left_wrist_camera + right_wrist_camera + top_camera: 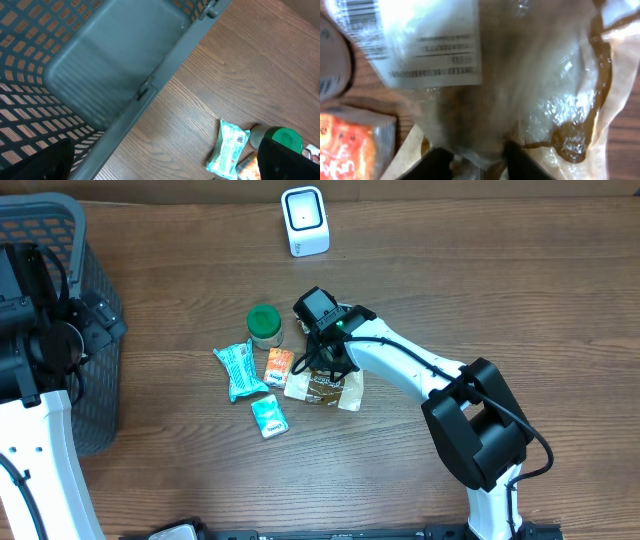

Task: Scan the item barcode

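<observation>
My right gripper has only a bunched fold at the middle of the bag, so it should back off and take the bag's edge (360, 388) opposite the orange packet from the side.
A clear and brown bag (325, 387) with a white barcode label (427, 40) lies in the middle of the table. My right gripper (320, 363) is down on its middle. In the right wrist view the bag (545, 75) fills the frame, blurred. A bunched fold of its plastic spans the gap of the right gripper (479, 150) and touches both black fingers. A white scanner (305, 220) stands at the far edge, well apart from the bag. My left gripper (165, 167) hangs open over the basket's rim, with nothing in it.
A dark mesh basket (100, 380) stands at the left, its rim (165, 65) under the left wrist. Next to the bag lie a green-lidded jar (265, 323), a teal packet (238, 370), an orange packet (279, 366) and a small teal sachet (269, 416).
</observation>
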### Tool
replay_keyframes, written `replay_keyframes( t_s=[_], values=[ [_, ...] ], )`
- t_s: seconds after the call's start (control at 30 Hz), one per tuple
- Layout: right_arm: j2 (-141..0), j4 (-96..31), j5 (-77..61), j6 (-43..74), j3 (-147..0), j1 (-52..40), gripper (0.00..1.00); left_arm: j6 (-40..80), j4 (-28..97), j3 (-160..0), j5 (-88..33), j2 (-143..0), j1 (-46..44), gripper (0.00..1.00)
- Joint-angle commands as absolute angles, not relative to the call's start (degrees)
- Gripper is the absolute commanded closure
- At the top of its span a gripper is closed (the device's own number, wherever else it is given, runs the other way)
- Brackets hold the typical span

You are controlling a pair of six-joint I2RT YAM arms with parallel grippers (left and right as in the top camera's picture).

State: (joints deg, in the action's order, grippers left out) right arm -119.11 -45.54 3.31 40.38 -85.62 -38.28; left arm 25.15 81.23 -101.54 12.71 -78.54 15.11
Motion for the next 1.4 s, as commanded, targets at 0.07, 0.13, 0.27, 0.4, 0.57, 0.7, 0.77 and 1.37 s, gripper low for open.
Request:
replay_keyframes(
  t_s=[0.07, 0.13, 0.27, 0.4, 0.57, 0.7, 0.77, 1.37],
  values=[
    [-121.5, -46.4, 1.5, 40.4, -85.8, -38.2, 0.27, 25.3, 81.2, -102.4, 13.7, -78.6, 15.4, 0.00],
    [-121.5, -46.6, 0.6, 39.1, -85.8, -38.2, 0.12, 25.3, 81.2, -102.4, 13.7, -78.6, 15.4, 0.01],
    [-121.5, -47.1, -3.2, 35.0, -86.3, -37.4, 0.00, 25.3, 81.2, -102.4, 13.7, -78.6, 15.4, 0.00],
    [-120.3, -52.9, -4.2, 31.0, -91.3, -35.3, 0.00, 25.3, 81.2, -102.4, 13.7, -78.6, 15.4, 0.01],
    [-116.7, -61.3, -3.3, 23.7, -98.8, -33.1, 0.00, 25.3, 81.2, -102.4, 13.7, -78.6, 15.4, 0.00],
    [-113.9, -64.5, -3.1, 20.6, -100.7, -30.5, 0.00, 25.3, 81.2, -102.4, 13.7, -78.6, 15.4, 0.01],
    [-113.4, -65.4, -3.6, 19.7, -100.7, -28.6, 0.00, 25.3, 81.2, -102.4, 13.7, -78.6, 15.4, 0.00],
    [-115.2, -61.6, -15.2, 10.0, -88.2, -19.8, 0.04, 25.3, 81.2, -102.4, 13.7, -78.6, 15.4, 0.01]
  ],
)
